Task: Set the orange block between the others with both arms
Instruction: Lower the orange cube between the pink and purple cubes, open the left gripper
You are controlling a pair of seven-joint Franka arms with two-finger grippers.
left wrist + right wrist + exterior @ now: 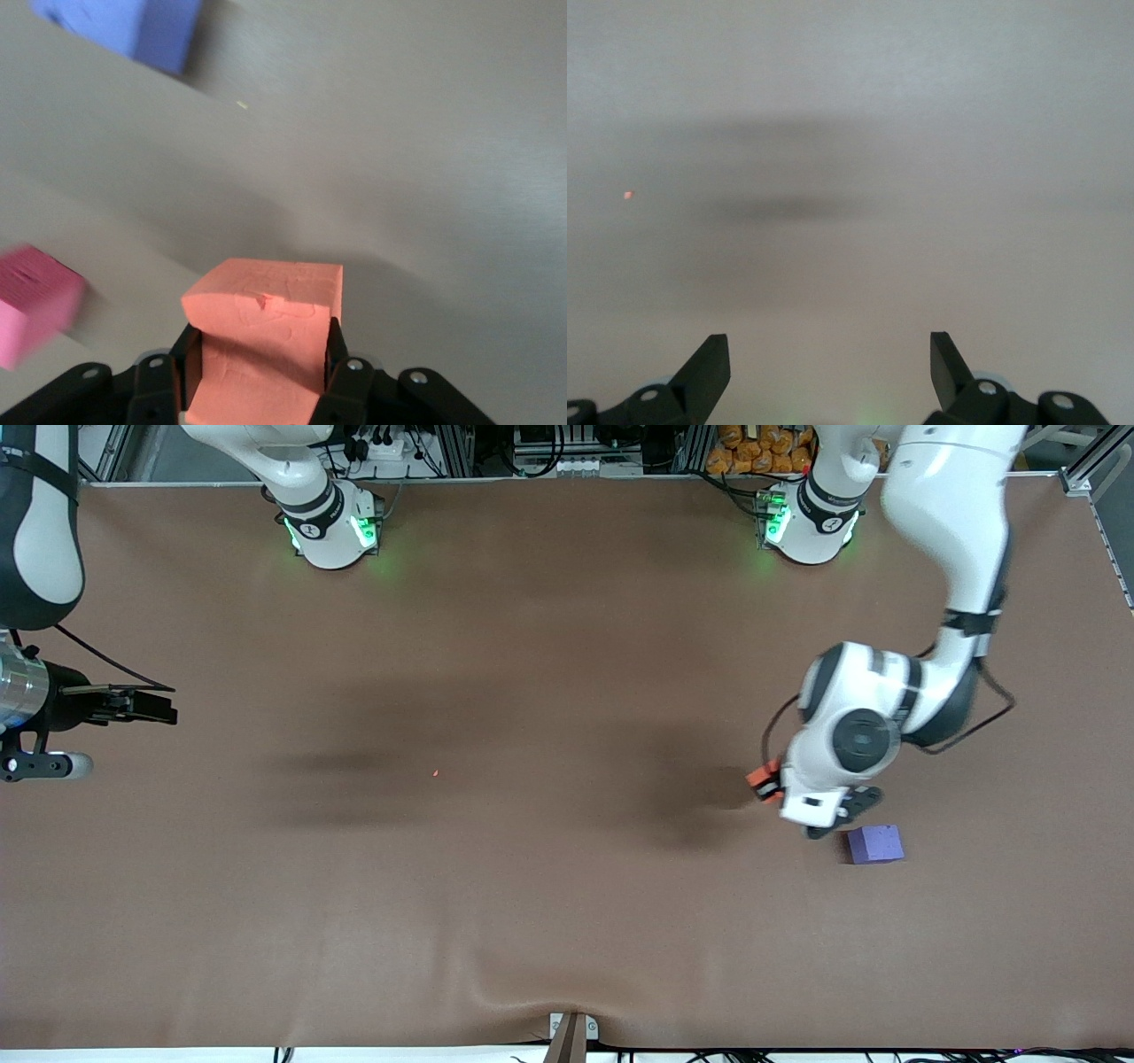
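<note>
Next, my left gripper lets go of the orange block on the table midway (867, 782) (78, 166) between the purple-blue cube and the pinkish-red cube.
My left gripper (767, 785) is shut on the orange block (760, 780), toward the left arm's end of the table. In the left wrist view the orange block (264, 328) sits squeezed between the two black fingers (337, 354). The purple-blue cube (875, 843) lies on the table beside the left hand, nearer the front camera. The left wrist view also shows the purple-blue cube (133, 27) and the pinkish-red cube (31, 301); in the front view the arm hides the pinkish-red one. My right gripper (164, 705) waits open and empty at the right arm's end; the right gripper (830, 341) has only bare table under it.
The brown table cover (532, 886) stretches wide between the two arms. A tiny orange speck (436, 772) lies near its middle. A bracket (571, 1032) sticks up at the table edge nearest the front camera.
</note>
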